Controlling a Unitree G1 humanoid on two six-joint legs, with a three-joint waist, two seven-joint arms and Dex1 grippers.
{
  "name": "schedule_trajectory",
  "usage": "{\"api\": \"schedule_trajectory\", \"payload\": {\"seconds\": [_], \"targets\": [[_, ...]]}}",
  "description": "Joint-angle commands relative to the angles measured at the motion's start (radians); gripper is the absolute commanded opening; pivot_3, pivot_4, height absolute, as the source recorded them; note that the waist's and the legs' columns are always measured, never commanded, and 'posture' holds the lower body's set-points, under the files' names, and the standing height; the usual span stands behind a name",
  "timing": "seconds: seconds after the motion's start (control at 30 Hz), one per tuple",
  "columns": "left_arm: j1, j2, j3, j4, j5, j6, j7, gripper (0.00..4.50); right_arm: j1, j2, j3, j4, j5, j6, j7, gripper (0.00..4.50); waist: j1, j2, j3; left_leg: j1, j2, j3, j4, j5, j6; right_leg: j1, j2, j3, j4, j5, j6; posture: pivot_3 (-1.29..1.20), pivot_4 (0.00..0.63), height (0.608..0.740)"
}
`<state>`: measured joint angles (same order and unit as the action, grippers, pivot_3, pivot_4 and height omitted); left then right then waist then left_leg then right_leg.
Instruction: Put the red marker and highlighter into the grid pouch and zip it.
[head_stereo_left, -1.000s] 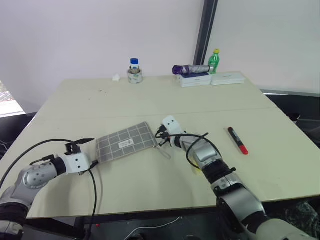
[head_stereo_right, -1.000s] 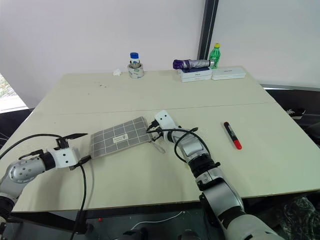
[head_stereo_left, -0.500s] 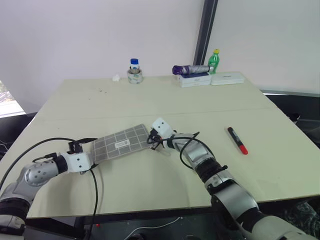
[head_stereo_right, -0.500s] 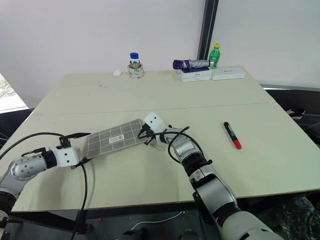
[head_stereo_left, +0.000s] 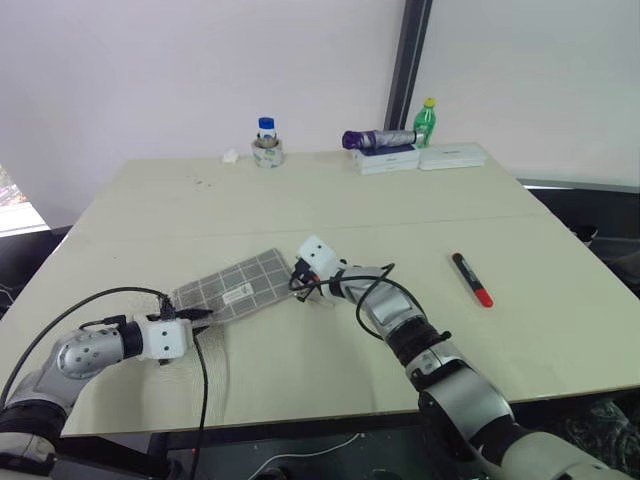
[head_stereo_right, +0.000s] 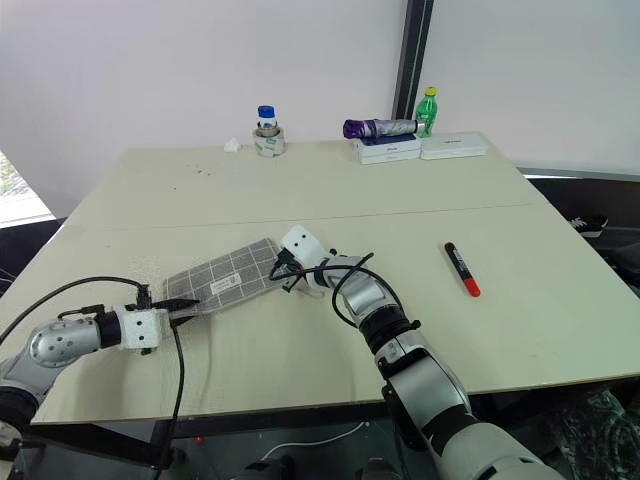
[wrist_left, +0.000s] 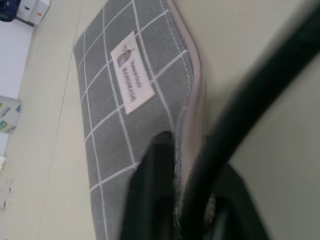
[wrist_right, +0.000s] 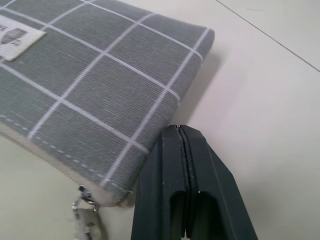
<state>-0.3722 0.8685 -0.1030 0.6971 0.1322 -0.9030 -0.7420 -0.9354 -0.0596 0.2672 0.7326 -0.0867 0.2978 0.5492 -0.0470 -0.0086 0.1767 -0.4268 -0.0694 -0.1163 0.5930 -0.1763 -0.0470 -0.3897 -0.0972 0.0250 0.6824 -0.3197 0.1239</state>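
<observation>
My right gripper's shut fingers meet the pouch's end by the zip pull, so next my left gripper raises the pouch before my right gripper takes the pull (wrist_right: 88, 216).
The grid pouch (head_stereo_left: 235, 288) lies flat on the table, grey with white lines and a small white label (wrist_left: 128, 80). My left gripper (head_stereo_left: 201, 314) is shut on the pouch's left end, with one black finger (wrist_left: 153, 185) lying over the fabric beside the zip. At the pouch's right end my right gripper (wrist_right: 179, 129) is shut with nothing between its fingers. It rests against that corner, and the zip pull (wrist_right: 88, 216) hangs just beside it. The red marker (head_stereo_left: 471, 279) lies alone on the table to the right. The highlighter is out of view.
Along the far edge stand a blue-capped bottle in a tape roll (head_stereo_left: 267, 143), a purple folded umbrella (head_stereo_left: 378, 138) on white boxes (head_stereo_left: 420, 158), and a green bottle (head_stereo_left: 427, 119). Black cables (head_stereo_left: 195, 400) loop from both wrists. The table's near edge (head_stereo_left: 300, 418) runs close below the arms.
My left gripper went from open to shut on the pouch's left end. The pouch slid left with the right gripper behind it and now lies flat. The marker stayed put.
</observation>
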Motion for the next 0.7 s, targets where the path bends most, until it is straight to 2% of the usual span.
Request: {"api": "schedule_trajectory", "payload": {"seconds": [0.03, 0.13, 0.27, 0.37, 0.47, 0.7], "targets": [[0.007, 0.003, 0.018, -0.045, -0.05, 0.006, -0.015, 0.06, -0.015, 0.003, -0.007, -0.024, -0.005, -0.02, -0.002, 0.0, 0.0, 0.0, 0.0, 0.0, 0.0, 0.0, 0.0, 0.0, 0.0, 0.0, 0.0, 0.0, 0.0, 0.0, 0.0, 0.0, 0.15, 0.74], [0.028, -0.008, 0.029, -0.108, -0.094, 0.069, -0.028, 0.06, -0.012, -0.014, -0.009, -0.045, -0.022, -0.046, -0.019, 0.0, 0.001, 0.0, 0.0, 0.0, 0.0, 0.0, 0.0, 0.0, 0.0, 0.0, 0.0, 0.0, 0.0, 0.0, 0.0, 0.0, 0.15, 0.74], [0.096, -0.059, 0.087, -0.363, -0.246, 0.395, -0.003, 0.06, -0.012, -0.095, -0.064, -0.149, -0.027, -0.049, -0.075, 0.0, 0.003, 0.0, 0.0, -0.001, 0.002, -0.001, 0.001, 0.0, 0.0, 0.0, 0.0, 0.0, 0.0, 0.0, 0.0, 0.0, 0.15, 0.74], [0.149, -0.1, 0.113, -0.547, -0.3, 0.59, 0.031, 0.06, 0.007, -0.167, -0.093, -0.25, -0.015, -0.013, -0.059, 0.0, 0.003, 0.0, 0.0, -0.001, 0.002, -0.001, 0.001, 0.0, 0.0, 0.0, 0.0, 0.0, 0.0, 0.0, 0.0, 0.0, 0.15, 0.74], [0.184, -0.157, 0.123, -0.711, -0.334, 0.767, 0.086, 0.0, 0.061, -0.252, -0.138, -0.404, 0.035, 0.078, 0.012, 0.87, 0.002, 0.0, 0.0, -0.001, 0.003, 0.0, 0.001, 0.0, 0.0, 0.001, 0.0, 0.0, 0.0, 0.0, 0.0, 0.0, 0.15, 0.74], [0.2, -0.273, 0.105, -0.879, -0.328, 0.983, 0.177, 0.0, 0.198, -0.374, -0.219, -0.732, 0.192, 0.376, 0.146, 4.49, 0.003, 0.0, 0.0, -0.001, 0.005, 0.001, 0.001, 0.0, 0.0, 0.001, 0.002, 0.001, 0.0, 0.0, 0.0, 0.0, 0.15, 0.74]]}}
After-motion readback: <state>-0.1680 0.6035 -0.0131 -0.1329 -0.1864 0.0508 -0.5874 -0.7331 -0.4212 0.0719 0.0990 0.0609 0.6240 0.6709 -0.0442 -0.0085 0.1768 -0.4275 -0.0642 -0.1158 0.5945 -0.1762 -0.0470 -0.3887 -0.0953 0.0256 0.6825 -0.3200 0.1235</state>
